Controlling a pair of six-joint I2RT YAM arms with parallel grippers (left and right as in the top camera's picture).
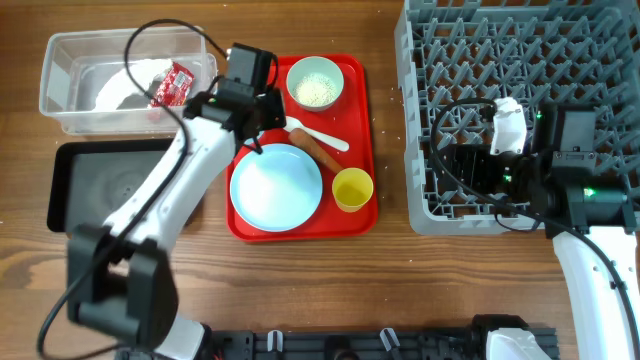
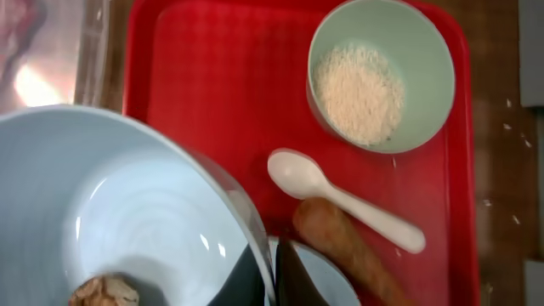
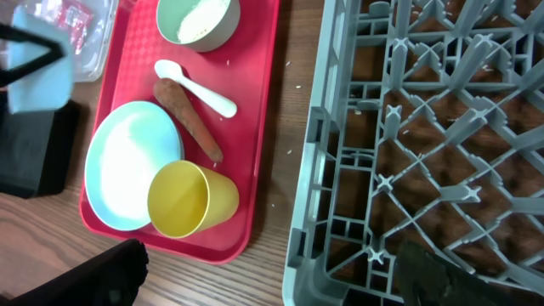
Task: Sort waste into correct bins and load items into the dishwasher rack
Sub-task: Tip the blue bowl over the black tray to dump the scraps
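Observation:
Next, my left gripper needs to tip the brown scrap out of the pale blue bowl over the black tray; it's too early to release the bowl on the red tray (image 1: 257, 107) (image 2: 183, 123) between the clear tub and the greenish bowl.
My left gripper (image 2: 274, 276) is shut on the rim of a pale blue bowl (image 2: 110, 204), one finger inside and one outside. A small brown food scrap (image 2: 102, 293) lies in that bowl. Below it on the red tray (image 1: 360, 120) are the light blue plate (image 1: 275, 187), the sausage-like stick (image 2: 348, 251), the white spoon (image 2: 340, 200), a greenish bowl (image 2: 429, 68) of rice-like grains (image 2: 357, 93) and the yellow cup (image 1: 352, 188). My right gripper (image 3: 276, 280) hangs open over the near left corner of the grey dishwasher rack (image 1: 420, 120), holding nothing.
The clear tub (image 1: 60, 95) at the back left holds the crumpled napkin (image 1: 125, 85) and the red wrapper (image 1: 172, 85). In front of it lies the black tray (image 1: 100, 185). A few grains are scattered on the wood between red tray and rack.

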